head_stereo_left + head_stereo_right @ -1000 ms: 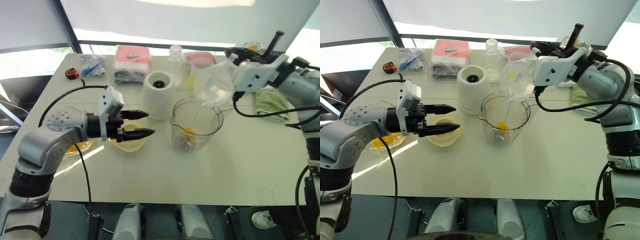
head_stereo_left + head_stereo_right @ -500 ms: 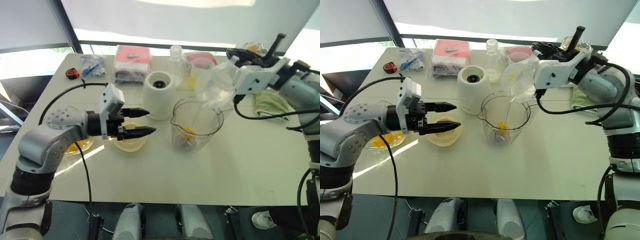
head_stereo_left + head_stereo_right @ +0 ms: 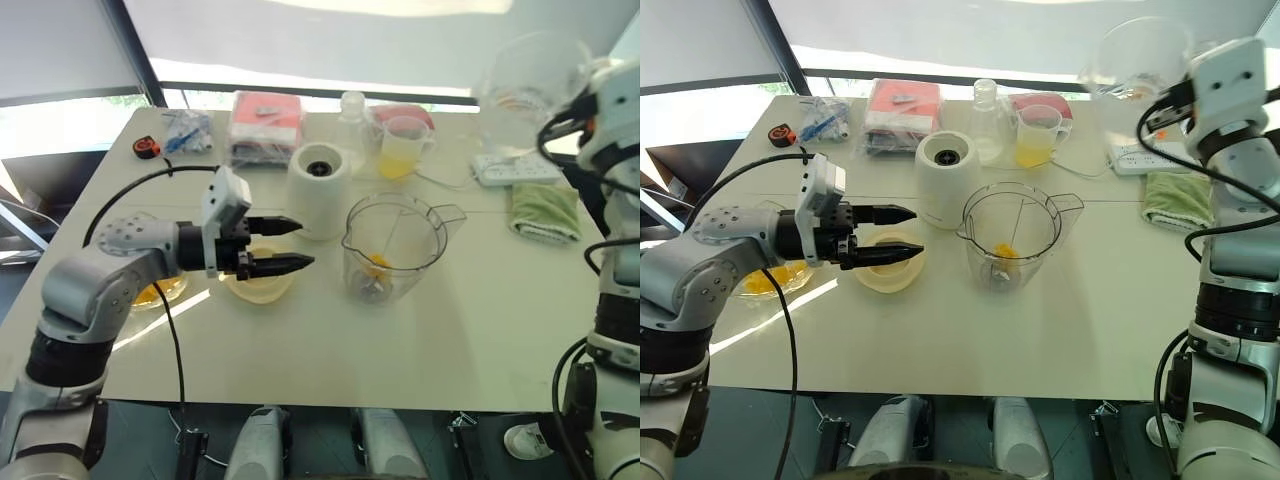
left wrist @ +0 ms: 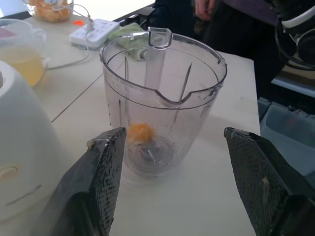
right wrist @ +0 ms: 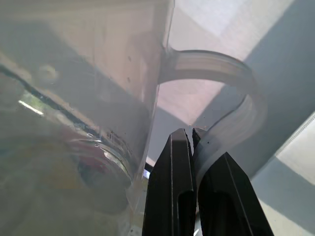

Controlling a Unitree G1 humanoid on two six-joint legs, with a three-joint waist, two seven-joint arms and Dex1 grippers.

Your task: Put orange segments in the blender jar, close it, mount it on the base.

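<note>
The robot's right gripper will let go of the clear measuring cup, which is now held high, on the white table point(image 3: 497, 259) just in front of the green cloth.
The blender jar point(image 3: 392, 245) stands open on the white table, with a few orange segments point(image 3: 376, 263) at its bottom by the blade. Just behind and to its left stands the cream base point(image 3: 319, 190). My left gripper point(image 3: 305, 243) hovers open over a flat cream lid point(image 3: 260, 282), pointing at the jar from its left. More orange segments lie in a glass dish point(image 3: 155, 293) under my left arm. My right gripper point(image 5: 192, 132) is shut on the handle of a clear measuring cup point(image 3: 530, 75), held high at the far right.
At the back stand a cup of yellow liquid point(image 3: 403, 145), a clear bottle point(image 3: 350, 105), red packs point(image 3: 265, 125) and a tape measure point(image 3: 145, 148). A power strip point(image 3: 510, 170) and green cloth point(image 3: 545, 210) lie right. A person point(image 4: 231, 14) stands at the right side of the table.
My right arm has swung the clear cup away from above the jar, up and to the right, turning it upright. The left arm has stayed still.
</note>
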